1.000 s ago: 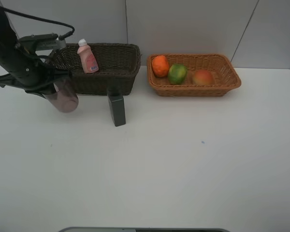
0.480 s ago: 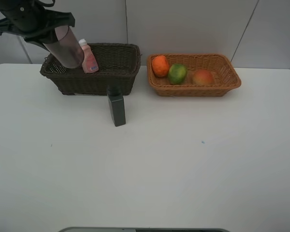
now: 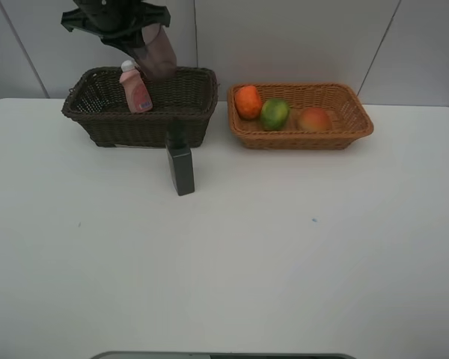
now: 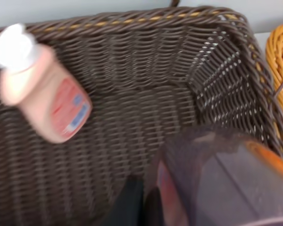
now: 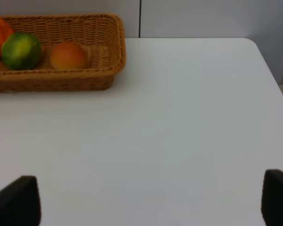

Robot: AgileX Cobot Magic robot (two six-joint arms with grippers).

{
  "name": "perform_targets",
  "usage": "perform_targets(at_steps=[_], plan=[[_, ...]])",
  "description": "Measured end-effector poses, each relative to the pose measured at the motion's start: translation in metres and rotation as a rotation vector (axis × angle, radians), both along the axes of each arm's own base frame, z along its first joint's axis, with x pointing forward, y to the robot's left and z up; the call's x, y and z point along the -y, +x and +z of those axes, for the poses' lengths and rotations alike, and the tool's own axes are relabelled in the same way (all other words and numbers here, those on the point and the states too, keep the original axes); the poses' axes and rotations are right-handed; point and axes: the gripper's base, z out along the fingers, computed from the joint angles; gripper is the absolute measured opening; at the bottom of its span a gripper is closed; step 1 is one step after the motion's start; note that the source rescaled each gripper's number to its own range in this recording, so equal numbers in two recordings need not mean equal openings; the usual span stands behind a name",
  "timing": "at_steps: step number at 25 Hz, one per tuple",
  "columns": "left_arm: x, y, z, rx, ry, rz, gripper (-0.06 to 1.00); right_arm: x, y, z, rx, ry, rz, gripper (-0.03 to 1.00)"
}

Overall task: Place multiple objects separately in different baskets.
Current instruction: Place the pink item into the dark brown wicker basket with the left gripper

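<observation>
My left gripper should set the mauve tumbler down upright and let it go on the dark-brown basket's bottom beside the pink bottle [image 3: 165,107] [image 4: 129,137]. The tumbler is now tilted over the basket's back.
My left gripper [image 3: 144,36] is shut on the translucent mauve tumbler [image 3: 159,54], tilted in the air over the back of the dark-brown basket [image 3: 203,97]. In the left wrist view the tumbler [image 4: 226,179] hangs over the basket's wicker floor [image 4: 146,108], beside the pink bottle [image 4: 42,94]. That white-capped bottle [image 3: 136,90] leans inside the basket. A dark green bottle [image 3: 182,168] stands on the table just in front of it. The tan basket [image 3: 359,123] holds the orange [image 3: 248,102], green fruit [image 3: 275,114] and peach [image 3: 313,120]. My right gripper [image 5: 146,200] is open over bare table.
A white table [image 3: 284,247] stretches in front of both baskets. In the right wrist view the tan basket [image 5: 114,52] lies ahead, and the table's corner and edge [image 5: 266,61] are close by. A grey wall stands behind the baskets.
My left arm has lifted the tumbler from beside the dark basket's left end, up and to the right, until it is over that basket. The right gripper has not moved.
</observation>
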Motion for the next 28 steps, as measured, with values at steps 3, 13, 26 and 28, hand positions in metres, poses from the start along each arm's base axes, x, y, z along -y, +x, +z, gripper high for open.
perform_targets(at_steps=[3, 13, 26, 28], plan=[[0.006, 0.011, -0.025, -0.016, 0.006, -0.008, 0.0, 0.0, 0.0, 0.0, 0.0, 0.0, 0.0, 0.96], [0.009, 0.03, -0.083, -0.017, 0.049, -0.018, 0.0, 0.0, 0.0, 0.0, 0.0, 0.0, 0.0, 0.96], [0.01, 0.034, -0.092, -0.006, 0.05, -0.024, 0.3, 0.0, 0.0, 0.0, 0.0, 0.001, 0.001, 0.96], [0.01, 0.034, -0.092, 0.003, 0.055, -0.034, 0.52, 0.0, 0.0, 0.0, 0.0, 0.001, 0.001, 0.96]])
